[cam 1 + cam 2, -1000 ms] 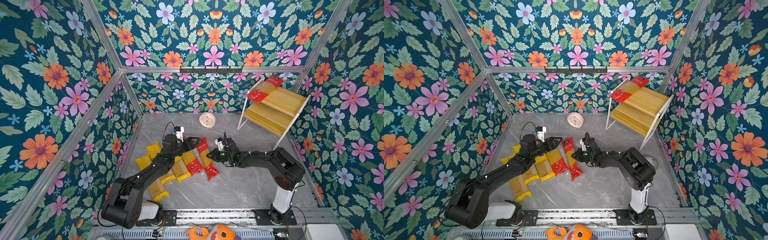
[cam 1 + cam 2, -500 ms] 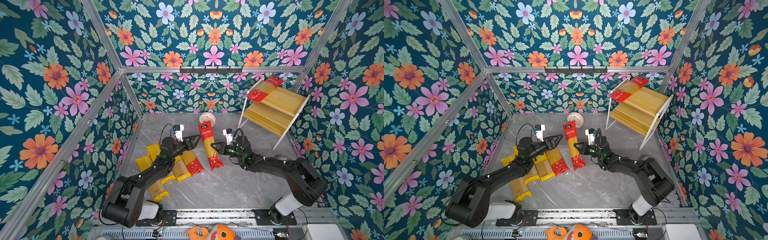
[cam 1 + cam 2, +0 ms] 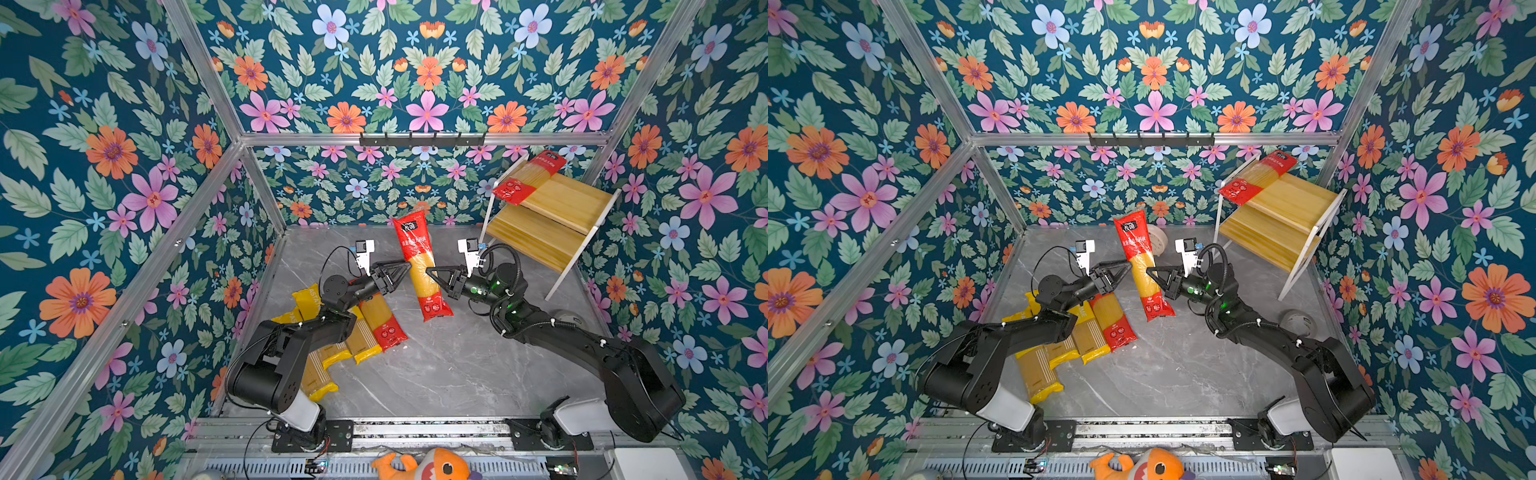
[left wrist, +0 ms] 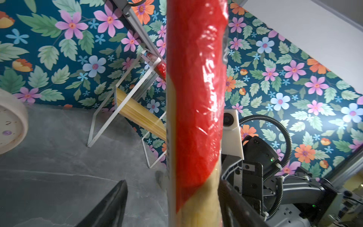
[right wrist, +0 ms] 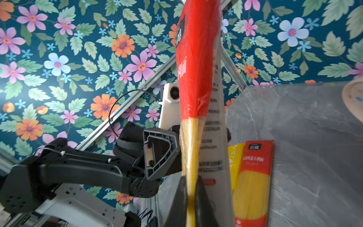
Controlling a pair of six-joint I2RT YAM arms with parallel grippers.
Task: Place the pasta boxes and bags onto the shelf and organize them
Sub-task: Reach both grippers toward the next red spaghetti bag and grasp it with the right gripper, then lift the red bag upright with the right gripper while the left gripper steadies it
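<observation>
My left gripper will hold the red bag while my right gripper, which holds the bag at its middle edge, takes the bag's lower end [image 3: 435, 307].
A red pasta bag [image 3: 419, 266] with a clear middle stands upright in mid-air above the table in both top views. My right gripper [image 5: 190, 178] is shut on its thin side edge [image 3: 1148, 271]. My left gripper [image 4: 172, 186] is open around the same bag [image 4: 196, 98], with a clear gap on one side [image 3: 405, 268]. Another red bag [image 3: 528, 178] lies on the top board of the shelf [image 3: 552, 237] at the back right. On the table at the left lie a red bag [image 3: 380, 320] and yellow bags [image 3: 320, 374], partly under my left arm.
A round clock [image 3: 1158, 241] stands by the back wall behind the held bag. A black hook rail [image 3: 422, 139] hangs on the back frame. A grey round thing [image 3: 1298, 322] lies by my right arm. An orange plush toy [image 3: 428, 465] sits at the front edge.
The red bag lay on the table a second ago; it now stands upright, lifted in my right gripper. My left gripper has risen with it and spread its jaws wider.
</observation>
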